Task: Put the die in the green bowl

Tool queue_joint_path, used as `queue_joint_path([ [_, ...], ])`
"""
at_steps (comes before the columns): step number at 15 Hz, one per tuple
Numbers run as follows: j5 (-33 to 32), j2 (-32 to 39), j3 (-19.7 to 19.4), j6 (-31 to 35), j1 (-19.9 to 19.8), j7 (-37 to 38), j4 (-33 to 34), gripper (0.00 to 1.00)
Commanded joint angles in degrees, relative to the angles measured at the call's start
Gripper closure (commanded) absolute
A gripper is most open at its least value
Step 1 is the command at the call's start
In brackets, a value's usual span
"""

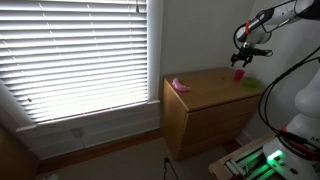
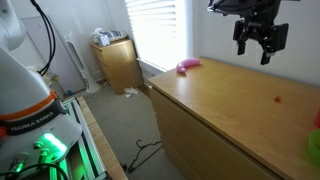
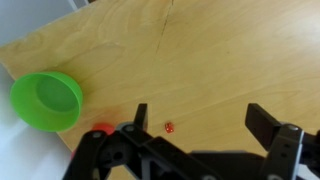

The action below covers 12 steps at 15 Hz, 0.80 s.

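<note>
The tiny red die is beside the red-orange object on the dresser top. Next, my gripper goes down to it and closes on the die's sides (image 1: 226, 79) (image 3: 169, 127).
The die (image 3: 169, 127) is a tiny red cube lying on the wooden dresser top (image 3: 200, 50), a little inside my left finger in the wrist view. A small red spot in an exterior view (image 2: 277, 100) may be the die. The green bowl (image 3: 45, 100) is a small bright green dish to the die's left, near the dresser's edge. It also shows in both exterior views (image 1: 250, 83) (image 2: 315, 145). My gripper (image 3: 200, 120) is open and empty, hanging above the dresser top in both exterior views (image 1: 245, 55) (image 2: 260, 40).
A red-orange object (image 3: 100, 130) lies between the bowl and the die, partly hidden by my gripper. A curved pink object (image 2: 188, 66) lies at the dresser's far end by the window blinds (image 1: 80, 50). The dresser's edge runs close to the bowl.
</note>
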Motion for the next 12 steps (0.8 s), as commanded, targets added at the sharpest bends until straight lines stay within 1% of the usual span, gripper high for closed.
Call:
queue_joint_path([
  [1, 0.9, 7.7, 1.9, -1.0, -2.9, -1.1, 9.0, 0.00],
  [2, 1.7, 9.1, 2.5, -0.5, -3.6, -0.6, 10.9, 0.00],
  [3, -0.5, 5.5, 2.0, -0.1, -2.4, 0.4, 6.4, 0.00],
  [6, -0.3, 8.5, 2.5, -0.2, -3.4, 0.4, 10.0, 0.00],
  [10, -0.2, 8.8, 2.6, -0.2, -3.5, 0.4, 10.6, 0.00],
  [12, 0.0, 11.1, 3.6, 0.0, -4.0, -1.7, 12.6, 0.00],
])
